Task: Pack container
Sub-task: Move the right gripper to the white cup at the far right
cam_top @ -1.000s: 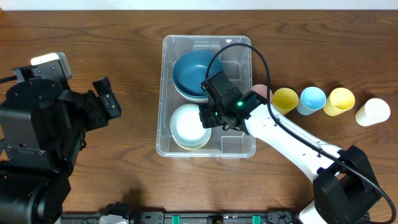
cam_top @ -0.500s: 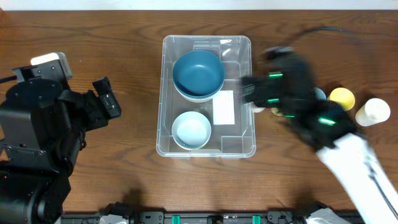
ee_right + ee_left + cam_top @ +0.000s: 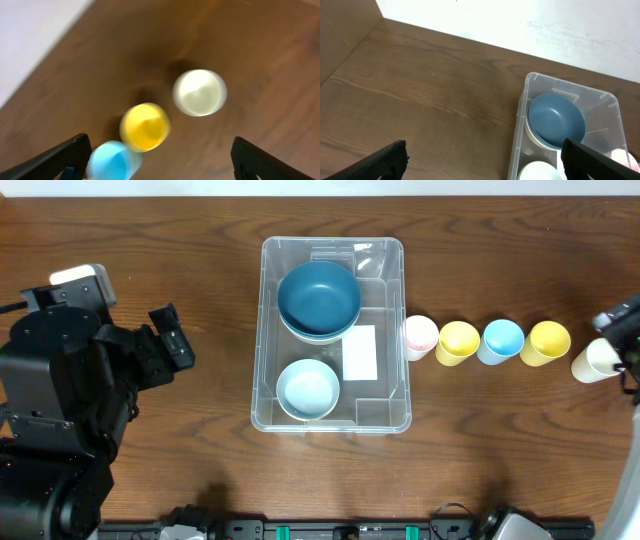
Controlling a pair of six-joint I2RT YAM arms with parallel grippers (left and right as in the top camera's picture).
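The cream cup's rim [image 3: 616, 368] [image 3: 219, 98], on the side away from the neighbouring yellow cup, should be the next place my right gripper goes to and closes.
The container [image 3: 386, 288], a clear plastic bin with a white label [image 3: 359, 352], sits mid-table. It holds a dark blue bowl [image 3: 318, 298] stacked on others at the back and a pale blue-white bowl [image 3: 308, 390] at the front. My right gripper [image 3: 625, 330] is at the far right edge, open and empty; in the blurred right wrist view its fingers [image 3: 160, 160] are above the cups. My left gripper [image 3: 170, 340] is open and empty, left of the container. The left wrist view shows its fingers [image 3: 482, 160], the container's rim [image 3: 615, 107] and the dark bowl [image 3: 556, 119].
Several cups stand in a row right of the container: pink [image 3: 420, 335], yellow [image 3: 458, 341], blue [image 3: 501, 340], yellow [image 3: 548, 342], cream [image 3: 598, 360]. The right wrist view shows the cream [image 3: 200, 92], yellow [image 3: 145, 126] and blue [image 3: 112, 161] cups.
My right arm left the pale bowl at the front of the container and swung out fast to the far right, over the cups. The left arm has not moved.
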